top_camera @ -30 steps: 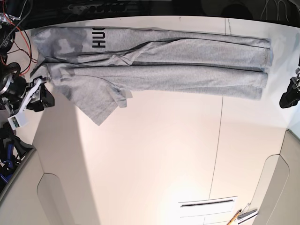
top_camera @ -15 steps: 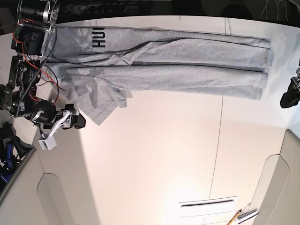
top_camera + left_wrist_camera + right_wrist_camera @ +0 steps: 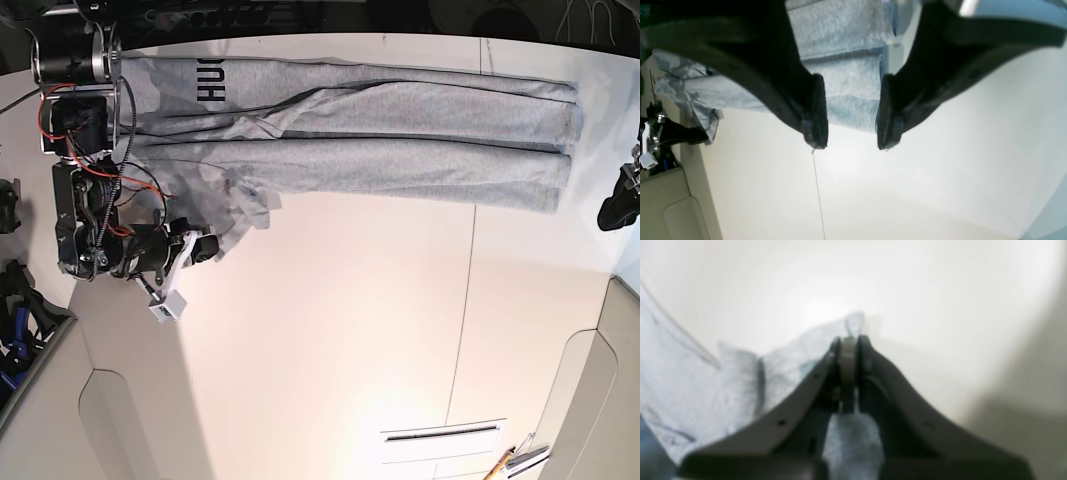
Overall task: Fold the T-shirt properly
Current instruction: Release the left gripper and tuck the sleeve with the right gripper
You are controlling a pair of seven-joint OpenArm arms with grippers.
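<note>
My right gripper is going to release the tip of the sleeve on the T-shirt's edge (image 3: 273, 78) nearest my base, beside the black lettering.
The heather-grey T-shirt (image 3: 400, 130) lies folded lengthwise in a long band across the far side of the white table (image 3: 330, 330), with black lettering (image 3: 210, 82) at its left end. One sleeve (image 3: 240, 200) sticks out toward me. My right gripper (image 3: 205, 247) is at that sleeve's tip. In the right wrist view it (image 3: 848, 343) is shut with grey fabric (image 3: 690, 380) pinched between the fingers. My left gripper (image 3: 850, 140) is open and empty above the bare table, short of the shirt's hem (image 3: 846, 83). It shows partly at the base view's right edge (image 3: 620, 205).
Red wires and arm hardware (image 3: 85, 170) crowd the table's left end over the shirt's collar end. A white sheet (image 3: 445, 440) and a pen (image 3: 500, 465) lie at the front right. Beige panels (image 3: 590, 400) flank the table. A seam (image 3: 468, 300) runs across the table.
My right arm has swung in from the table's left edge to the sleeve tip and closed on it. The left arm and the shirt's body have not moved.
</note>
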